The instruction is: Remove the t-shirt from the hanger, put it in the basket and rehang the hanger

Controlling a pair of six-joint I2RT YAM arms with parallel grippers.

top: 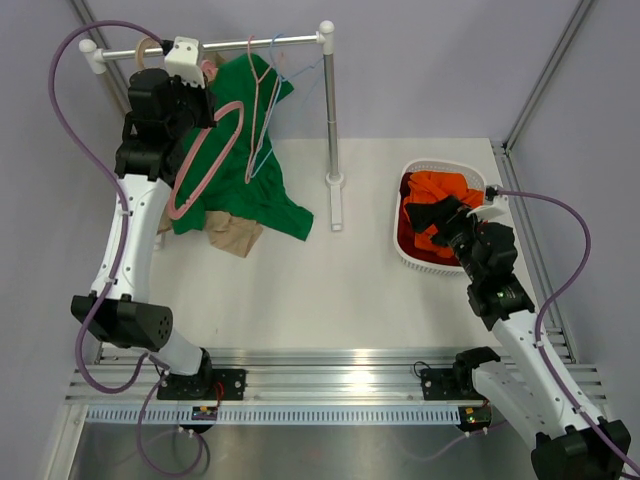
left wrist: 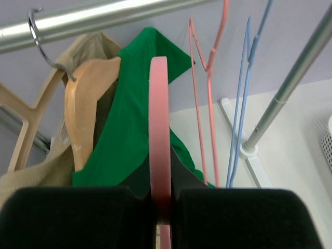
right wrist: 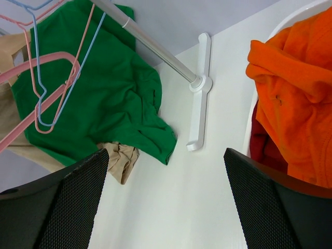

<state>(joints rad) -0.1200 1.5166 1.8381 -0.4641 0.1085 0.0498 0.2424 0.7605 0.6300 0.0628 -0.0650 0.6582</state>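
I need to let my left gripper release the thick pale pink hanger on the rail (top: 222, 45) (left wrist: 144, 7), between the wooden hanger and the thin pink wire hanger.
The orange t-shirt (top: 440, 188) lies bunched in the white basket (top: 412, 258) at the right, off the hanger; it also shows in the right wrist view (right wrist: 295, 98). The thick pale pink hanger (top: 205, 160) is bare and held up at the left, in front of the green shirt. My left gripper (top: 203, 112) is shut on the hanger's bar, which runs edge-on between the jaws (left wrist: 159, 129). My right gripper (top: 445, 215) is open and empty, hovering at the basket's near-left side (right wrist: 166, 202).
A metal rack with rail (top: 250, 44) and post (top: 329, 110) stands at the back. On it hang a green shirt (top: 255, 170), a beige garment (top: 232, 235) on a wooden hanger (left wrist: 85, 104), and thin pink (left wrist: 207, 93) and blue (left wrist: 241, 104) wire hangers. A dark red garment (right wrist: 259, 150) lies under the t-shirt.
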